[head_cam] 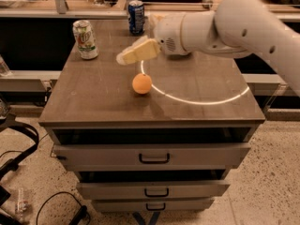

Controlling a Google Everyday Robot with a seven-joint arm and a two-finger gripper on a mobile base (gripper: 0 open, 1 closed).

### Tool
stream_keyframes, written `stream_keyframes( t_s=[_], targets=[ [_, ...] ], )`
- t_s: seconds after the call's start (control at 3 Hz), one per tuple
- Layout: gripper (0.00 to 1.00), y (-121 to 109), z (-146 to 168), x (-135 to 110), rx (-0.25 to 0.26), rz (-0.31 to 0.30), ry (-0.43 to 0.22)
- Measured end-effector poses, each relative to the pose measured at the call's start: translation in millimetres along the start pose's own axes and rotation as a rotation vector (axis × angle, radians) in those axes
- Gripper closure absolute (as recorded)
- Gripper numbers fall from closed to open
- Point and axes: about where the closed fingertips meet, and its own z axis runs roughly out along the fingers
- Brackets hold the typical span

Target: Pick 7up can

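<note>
I will close my gripper on the upper half (85, 34) of the 7up can, around its sides.
The 7up can (85, 39), whitish-silver with green lettering and a red spot, stands upright at the back left of the brown cabinet top (93, 102). My gripper (124, 58) hangs above the middle of the top, to the right of the can and apart from it, its cream fingers (138, 52) pointing left toward the can. It holds nothing that I can see. The white arm (234, 22) reaches in from the right.
A dark blue can (136, 17) stands at the back centre. An orange ball (142, 84) lies just below the gripper. A bright ring of light (201, 100) lies on the right half. The arm hides the back right. Drawers (154, 156) below; cables on the floor at left.
</note>
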Motion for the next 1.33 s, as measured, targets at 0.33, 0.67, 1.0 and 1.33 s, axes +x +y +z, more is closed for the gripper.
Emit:
stream_keyframes(
  t_s=[0.33, 0.67, 1.0, 1.33],
  targets=[
    [0.00, -7, 72, -7, -0.015, 0.031, -0.052],
    [0.00, -15, 115, -10, -0.007, 0.069, -0.075],
    [0.00, -20, 149, -5, 0.008, 0.118, -0.108],
    [0.00, -20, 188, -6, 0.008, 0.117, -0.160]
  ],
)
